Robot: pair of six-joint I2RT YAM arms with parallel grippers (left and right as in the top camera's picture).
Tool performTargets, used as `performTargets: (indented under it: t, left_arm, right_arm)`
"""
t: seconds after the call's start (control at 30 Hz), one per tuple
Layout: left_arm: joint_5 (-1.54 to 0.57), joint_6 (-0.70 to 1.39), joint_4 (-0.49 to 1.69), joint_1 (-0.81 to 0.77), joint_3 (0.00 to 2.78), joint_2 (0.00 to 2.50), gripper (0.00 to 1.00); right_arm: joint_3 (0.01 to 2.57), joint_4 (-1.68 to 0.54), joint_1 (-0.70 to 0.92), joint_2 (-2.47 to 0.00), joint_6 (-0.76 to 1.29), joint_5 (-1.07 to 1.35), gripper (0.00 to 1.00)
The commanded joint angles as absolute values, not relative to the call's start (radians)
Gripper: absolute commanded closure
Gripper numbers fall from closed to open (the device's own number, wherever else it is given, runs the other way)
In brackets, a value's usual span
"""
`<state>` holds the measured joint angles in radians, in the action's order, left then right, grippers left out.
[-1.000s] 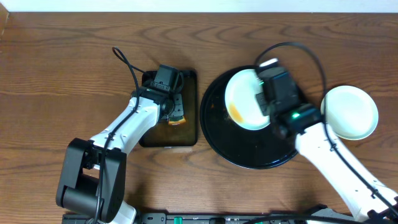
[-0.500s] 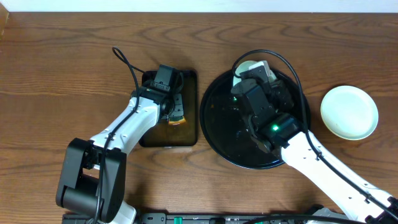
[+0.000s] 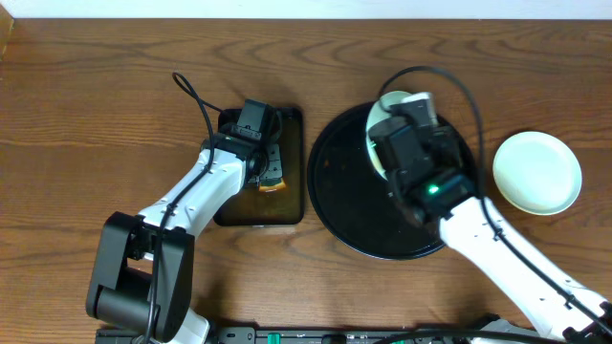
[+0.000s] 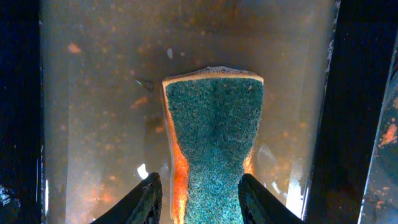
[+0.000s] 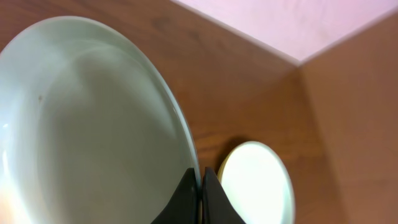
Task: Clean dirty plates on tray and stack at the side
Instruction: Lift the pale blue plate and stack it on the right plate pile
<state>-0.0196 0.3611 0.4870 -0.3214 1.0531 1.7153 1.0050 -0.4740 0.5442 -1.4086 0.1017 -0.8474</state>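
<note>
My right gripper is to set down the pale bluish-white plate. It will release it on top of the other pale plate (image 3: 537, 173) (image 5: 257, 185) on the table.
My right gripper (image 3: 400, 129) is shut on the rim of a pale bluish-white plate (image 3: 379, 129) and holds it tilted on edge above the back of the round black tray (image 3: 344, 205). In the right wrist view the jaws (image 5: 201, 186) pinch the plate's rim (image 5: 93, 124); the part of its inner face that shows has an orange smear at the lower left. Another pale plate (image 3: 537, 172) lies on the table right of the tray and also shows in the right wrist view (image 5: 256, 186). My left gripper (image 4: 200, 199) is shut on a sponge (image 4: 214, 137).
The sponge (image 3: 272, 178), green face and orange edge, sits in brownish water in a small rectangular black tray (image 3: 287, 208) left of the round tray. The left arm's cable (image 3: 196, 96) loops over the table behind it. The table's back edge is close behind the trays.
The right gripper has lifted the plate a little and turned it more on edge, swung left, then back right. The orange smear seen earlier still shows in part. The left arm has not moved.
</note>
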Motion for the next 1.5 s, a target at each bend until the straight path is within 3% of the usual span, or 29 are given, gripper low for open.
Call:
performTargets:
  t: [0.0,0.37,0.53,0.97,1.37,1.4,1.47]
  left_arm:
    - [-0.014,0.352,0.481,-0.317,1.038,1.719,0.58]
    - [-0.014,0.352,0.410,-0.317,1.038,1.719,0.58]
    - [-0.014,0.352,0.411,-0.317,1.038,1.719,0.58]
    - [-0.014,0.352,0.437,-0.317,1.038,1.719,0.58]
    - [-0.014,0.352,0.452,-0.317,1.038,1.719,0.54]
    - [-0.014,0.352,0.452,-0.317,1.038,1.719,0.54]
    - [-0.014,0.352,0.453,-0.317,1.038,1.719,0.54]
  right_arm:
    - [1.014,-0.491,0.439,-1.397,0.252,-0.707,0.99]
    - [1.014,-0.516,0.229,-1.365,0.262,-0.509,0.99]
    - [1.014,-0.517,0.043,-1.345,0.298,-0.330,0.99]
    - [1.014,-0.517,-0.421,-1.390,0.448,-0.149,0.99]
    - [1.014,-0.496,-0.540,-1.557,0.448,-0.127,0.99]
    - [1.014,-0.497,-0.543,-1.559,0.448,-0.127,0.97]
    - [1.014,-0.488,-0.544,-1.558,0.448,-0.122,0.81]
